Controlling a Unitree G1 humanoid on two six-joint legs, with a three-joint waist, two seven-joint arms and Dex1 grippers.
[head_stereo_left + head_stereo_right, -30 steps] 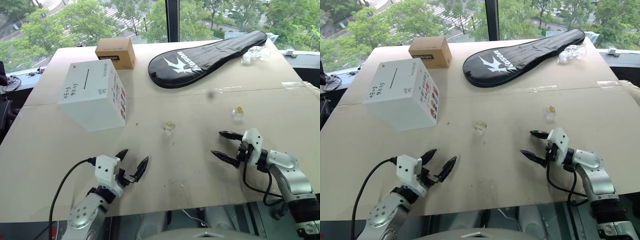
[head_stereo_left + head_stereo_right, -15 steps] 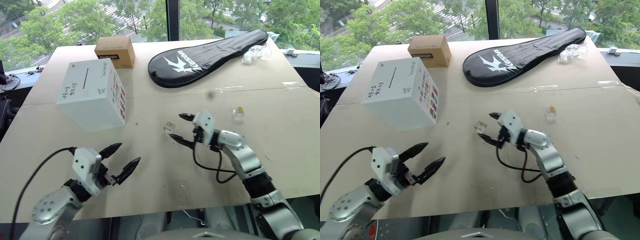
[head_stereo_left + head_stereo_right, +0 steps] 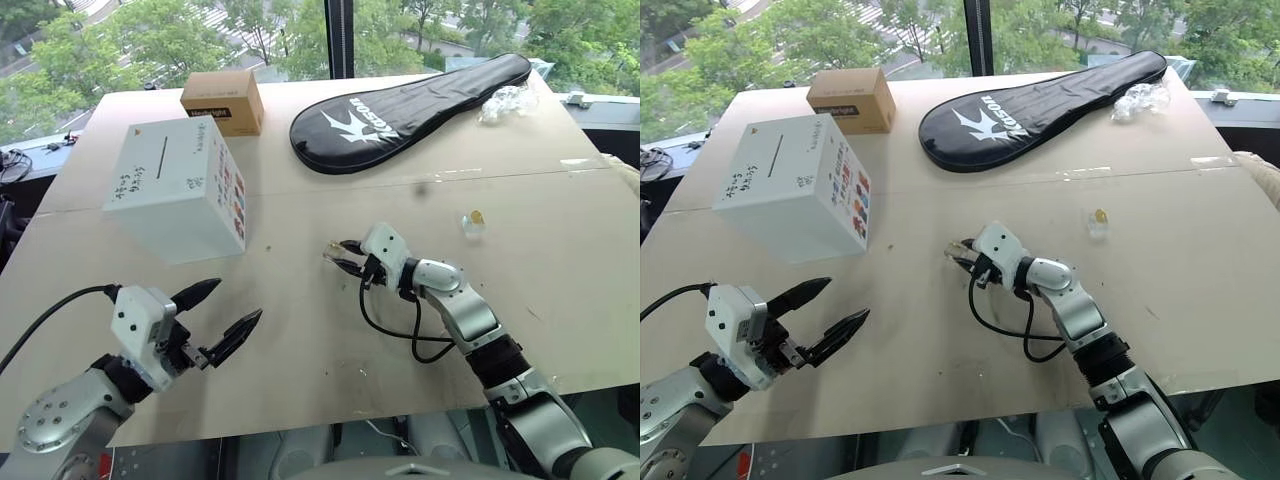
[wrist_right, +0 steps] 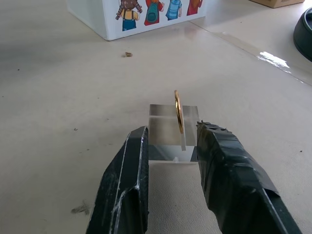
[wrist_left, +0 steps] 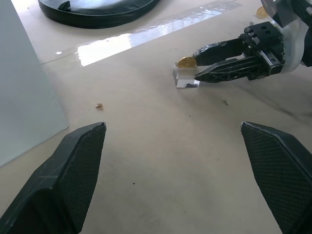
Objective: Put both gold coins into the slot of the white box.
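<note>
The fingers of my right gripper are on both sides of the clear block's near end, short of the gold coin, so I need to open them, reach over and pinch the coin (image 4: 179, 111).
The white box (image 3: 180, 190) stands at the table's left, its slot (image 3: 162, 158) on the top face beside the handwriting. One gold coin (image 4: 179, 111) stands upright in a small clear block (image 4: 170, 139) at mid-table. My right gripper (image 3: 342, 255) is at that block. Its fingers (image 4: 139, 146) have narrowed to about the block's width and flank its near end, with the coin untouched in the gap. The other gold coin (image 3: 478, 217) sits on a clear piece further right. My left gripper (image 3: 235, 300) hovers wide open near the front left, holding nothing.
A brown cardboard box (image 3: 222, 103) sits behind the white box. A black racket bag (image 3: 410, 100) lies across the far middle, with crumpled clear plastic (image 3: 505, 103) at its right end. The table's front edge (image 3: 330, 420) runs just below both arms.
My right gripper swept left from near the right-hand coin to the middle coin's block, and its fingers narrowed around it. My left arm rose and drew left, still open.
</note>
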